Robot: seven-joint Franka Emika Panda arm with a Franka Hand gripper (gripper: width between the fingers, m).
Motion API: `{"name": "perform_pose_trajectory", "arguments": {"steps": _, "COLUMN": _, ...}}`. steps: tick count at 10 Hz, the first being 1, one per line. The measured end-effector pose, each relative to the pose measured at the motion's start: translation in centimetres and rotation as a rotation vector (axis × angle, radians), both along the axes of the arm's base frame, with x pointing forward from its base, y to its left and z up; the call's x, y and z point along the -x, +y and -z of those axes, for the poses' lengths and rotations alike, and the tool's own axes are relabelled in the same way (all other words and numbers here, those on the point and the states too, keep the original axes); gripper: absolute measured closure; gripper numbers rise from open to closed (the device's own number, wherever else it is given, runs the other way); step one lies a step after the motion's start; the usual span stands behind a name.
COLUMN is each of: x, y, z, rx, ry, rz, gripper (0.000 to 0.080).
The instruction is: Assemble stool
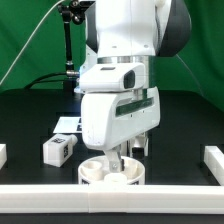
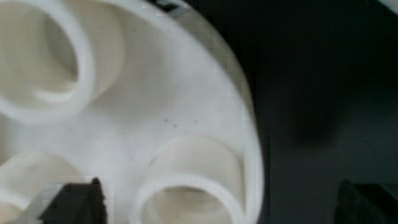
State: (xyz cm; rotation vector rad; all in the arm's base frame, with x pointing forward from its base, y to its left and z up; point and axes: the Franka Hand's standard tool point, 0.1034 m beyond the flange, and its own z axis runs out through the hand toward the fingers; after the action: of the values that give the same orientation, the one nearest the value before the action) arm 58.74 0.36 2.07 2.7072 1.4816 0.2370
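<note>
The seat is well short of the front bar's end, so next I pinch the seat's rim (image 1: 139, 169) and slide it into that corner before getting a leg.
The stool's round white seat (image 1: 110, 172) lies at the front of the black table, right behind the front bar. In the wrist view the seat (image 2: 151, 110) fills most of the picture, its round sockets facing up. My gripper (image 1: 124, 158) hangs straight over the seat, fingers reaching down to it. It stands open (image 2: 222, 206): the dark fingertips (image 2: 75, 202) sit wide apart, one over the seat, the other off its rim, and the rim and a socket show between them. A short white leg (image 1: 59, 150) with a tag lies on the table to the exterior view's left of the seat.
A long white bar (image 1: 110, 192) edges the table front, with bar ends at the left (image 1: 3, 153) and right (image 1: 213, 160). The marker board (image 1: 68, 123) lies behind the leg. A black stand (image 1: 68, 45) rises at the back before a green backdrop.
</note>
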Motion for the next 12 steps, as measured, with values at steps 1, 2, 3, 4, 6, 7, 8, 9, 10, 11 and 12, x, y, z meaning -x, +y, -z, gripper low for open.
{"name": "perform_pose_trajectory", "arguments": {"steps": 1, "x": 0.19, "y": -0.23, "z": 0.4, "rx": 0.0, "ry": 0.005, "rz": 0.0, "gripper": 0.015}}
{"name": "perform_pose_trajectory", "arguments": {"steps": 2, "x": 0.21, "y": -0.28, "z": 0.56, "rx": 0.0, "ry": 0.008, "rz": 0.001, "gripper": 0.015}}
{"name": "perform_pose_trajectory", "arguments": {"steps": 3, "x": 0.19, "y": -0.28, "z": 0.58, "rx": -0.001, "ry": 0.008, "rz": 0.001, "gripper": 0.015}}
{"name": "perform_pose_trajectory", "arguments": {"steps": 4, "x": 0.19, "y": -0.26, "z": 0.58, "rx": -0.001, "ry": 0.008, "rz": 0.001, "gripper": 0.0164}}
{"name": "perform_pose_trajectory", "arguments": {"steps": 6, "x": 0.19, "y": -0.26, "z": 0.58, "rx": -0.001, "ry": 0.008, "rz": 0.001, "gripper": 0.0353}}
{"name": "perform_pose_trajectory", "arguments": {"steps": 7, "x": 0.14, "y": -0.25, "z": 0.54, "rx": -0.001, "ry": 0.006, "rz": 0.001, "gripper": 0.0353}}
{"name": "perform_pose_trajectory", "arguments": {"steps": 8, "x": 0.16, "y": -0.25, "z": 0.56, "rx": -0.001, "ry": 0.007, "rz": 0.001, "gripper": 0.0486}}
{"name": "perform_pose_trajectory", "arguments": {"steps": 9, "x": 0.16, "y": -0.25, "z": 0.56, "rx": -0.001, "ry": 0.007, "rz": 0.001, "gripper": 0.0486}}
{"name": "perform_pose_trajectory", "arguments": {"steps": 10, "x": 0.16, "y": -0.25, "z": 0.56, "rx": -0.001, "ry": 0.007, "rz": 0.001, "gripper": 0.0486}}
{"name": "perform_pose_trajectory", "arguments": {"steps": 11, "x": 0.16, "y": -0.25, "z": 0.56, "rx": -0.001, "ry": 0.007, "rz": 0.001, "gripper": 0.0486}}
{"name": "perform_pose_trajectory", "arguments": {"steps": 12, "x": 0.16, "y": -0.17, "z": 0.56, "rx": -0.002, "ry": 0.007, "rz": 0.003, "gripper": 0.0486}}
